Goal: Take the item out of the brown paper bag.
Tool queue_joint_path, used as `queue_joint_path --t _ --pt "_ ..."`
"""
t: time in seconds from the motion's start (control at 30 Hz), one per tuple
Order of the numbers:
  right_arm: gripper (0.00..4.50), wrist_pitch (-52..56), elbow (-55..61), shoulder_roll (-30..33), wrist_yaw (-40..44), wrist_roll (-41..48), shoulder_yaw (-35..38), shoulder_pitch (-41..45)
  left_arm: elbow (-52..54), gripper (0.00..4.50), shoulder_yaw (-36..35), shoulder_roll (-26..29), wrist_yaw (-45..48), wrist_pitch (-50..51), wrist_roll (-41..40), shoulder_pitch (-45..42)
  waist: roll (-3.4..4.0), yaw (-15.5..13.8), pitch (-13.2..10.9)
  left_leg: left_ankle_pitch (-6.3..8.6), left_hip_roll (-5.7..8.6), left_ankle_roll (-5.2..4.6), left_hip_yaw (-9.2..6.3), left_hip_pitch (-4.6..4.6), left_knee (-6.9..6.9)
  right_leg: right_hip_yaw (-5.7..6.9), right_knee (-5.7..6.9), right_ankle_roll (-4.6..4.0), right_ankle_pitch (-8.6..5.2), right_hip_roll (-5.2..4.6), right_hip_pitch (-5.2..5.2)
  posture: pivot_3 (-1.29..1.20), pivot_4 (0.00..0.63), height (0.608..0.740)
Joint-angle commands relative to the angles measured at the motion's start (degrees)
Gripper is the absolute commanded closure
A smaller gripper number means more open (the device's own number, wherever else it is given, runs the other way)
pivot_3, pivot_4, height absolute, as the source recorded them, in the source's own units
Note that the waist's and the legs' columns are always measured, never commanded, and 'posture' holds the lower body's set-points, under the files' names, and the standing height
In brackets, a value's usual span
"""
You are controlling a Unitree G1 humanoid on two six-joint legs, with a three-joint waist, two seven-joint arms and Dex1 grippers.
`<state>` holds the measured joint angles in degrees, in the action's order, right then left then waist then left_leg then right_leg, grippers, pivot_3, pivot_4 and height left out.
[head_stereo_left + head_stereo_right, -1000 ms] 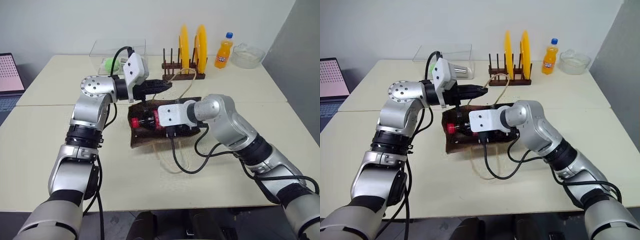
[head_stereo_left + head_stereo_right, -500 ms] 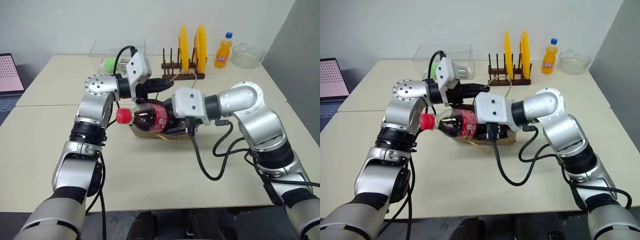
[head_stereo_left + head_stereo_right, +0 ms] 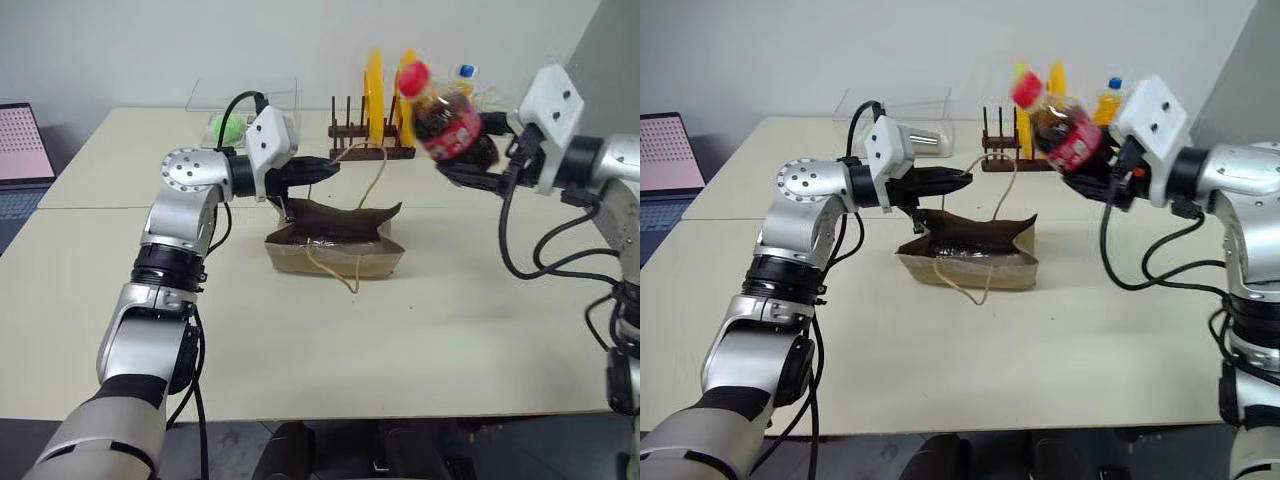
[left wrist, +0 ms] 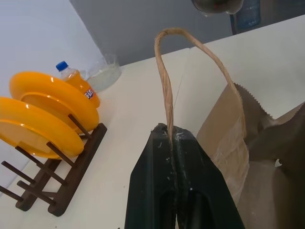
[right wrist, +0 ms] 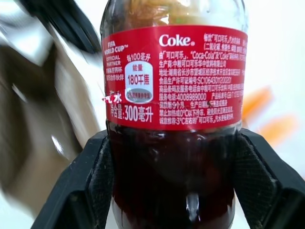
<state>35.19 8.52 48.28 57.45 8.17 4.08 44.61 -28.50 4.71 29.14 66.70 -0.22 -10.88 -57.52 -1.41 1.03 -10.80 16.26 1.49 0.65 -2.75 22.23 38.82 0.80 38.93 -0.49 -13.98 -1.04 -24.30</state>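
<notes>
Next, my right gripper releases the cola bottle, now in the air above the bag, on the table [image 3: 458,230] next to the brown paper bag, across from my left gripper.
The item [image 3: 445,122] is a small dark cola bottle with a red cap and red label. It hangs in the air right of and above the brown paper bag [image 3: 335,245], tilted with its cap up and to the left. My right gripper [image 3: 472,168] is shut on its lower body, one black finger [image 5: 90,181] on each side. The bag stands on the table with its mouth open. My left gripper [image 3: 325,167] is shut on the bag's far cord handle [image 4: 164,81] and holds it up. The near handle [image 3: 340,268] droops over the bag's front.
A wooden rack with orange plates [image 3: 372,85] stands behind the bag. An orange soda bottle [image 4: 78,86] and a glass bowl [image 4: 105,71] are further right. A clear box [image 3: 240,100] with a green thing sits at the back left. A laptop [image 3: 20,150] lies at the far left.
My right gripper has pulled the item out of the bag and swung it up and to the right. The bag has stayed standing open. The left gripper has stayed put.
</notes>
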Motion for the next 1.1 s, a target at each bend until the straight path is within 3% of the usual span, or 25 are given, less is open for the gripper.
queue_joint_path --t 0.03,0.13,0.33,0.5,0.8,0.93,1.1 --pt "1.51 -9.58 -6.72 4.11 -0.52 -5.58 -3.16 -1.39 3.75 4.5 -0.76 0.78 -0.64 0.29 -0.11 0.08 0.0 0.23 0.0 0.0 0.0 0.0 0.02 -0.01 0.0 -0.01 0.02 0.0 0.0 0.0 0.0 0.0 0.15 0.74" --pt "1.51 -18.33 -16.46 4.37 -0.31 -11.18 -9.81 0.06 4.7 4.5 -0.76 0.79 -0.82 0.94 -0.18 0.3 0.0 0.75 0.0 -0.01 -0.03 -0.01 0.1 -0.12 0.0 -0.07 0.04 0.01 -0.01 0.02 0.02 0.0 0.15 0.74" --pt "1.51 -32.88 -39.69 -0.96 -0.08 -20.61 -20.83 9.04 6.23 4.5 -0.61 0.59 -1.36 1.59 -0.24 0.75 0.09 1.09 -0.08 -0.02 -0.13 0.0 0.37 -0.25 -0.04 -0.22 0.06 0.01 0.0 0.09 0.01 0.0 0.15 0.74" --pt "1.51 -40.72 -53.56 -4.93 -0.93 -24.95 -24.58 14.57 7.5 4.5 -0.55 0.79 -1.49 2.07 -0.27 1.54 0.11 0.69 -0.09 -0.03 -0.15 0.04 0.4 -0.15 -0.03 -0.18 0.03 0.0 0.0 0.05 0.0 0.0 0.15 0.74" --pt "1.51 -47.46 -66.17 -7.04 -0.19 -29.32 -27.52 19.29 7.87 4.5 -0.54 0.94 -1.47 2.49 -0.22 1.69 0.11 0.51 -0.1 -0.04 -0.11 0.05 0.49 -0.07 -0.01 -0.17 -0.02 0.01 -0.01 -0.04 0.0 0.0 0.15 0.74" --pt "0.13 -48.44 -68.97 -7.81 -0.6 -30.2 -27.22 20.34 7.94 4.5 -0.46 0.76 -1.48 2.51 -0.25 1.74 0.11 0.58 -0.1 -0.04 -0.11 0.05 0.47 -0.13 -0.01 -0.16 0.05 0.01 -0.01 -0.03 0.01 0.0 0.15 0.74" --pt "0.06 -49.58 -69.67 -7.39 0.1 -30.35 -26.95 20.51 7.59 4.5 -0.48 0.62 -1.65 2.31 -0.16 1.65 0.11 0.67 -0.09 -0.04 -0.12 0.05 0.49 -0.17 -0.01 -0.19 0.07 0.01 0.0 -0.03 0.02 0.0 0.15 0.74"
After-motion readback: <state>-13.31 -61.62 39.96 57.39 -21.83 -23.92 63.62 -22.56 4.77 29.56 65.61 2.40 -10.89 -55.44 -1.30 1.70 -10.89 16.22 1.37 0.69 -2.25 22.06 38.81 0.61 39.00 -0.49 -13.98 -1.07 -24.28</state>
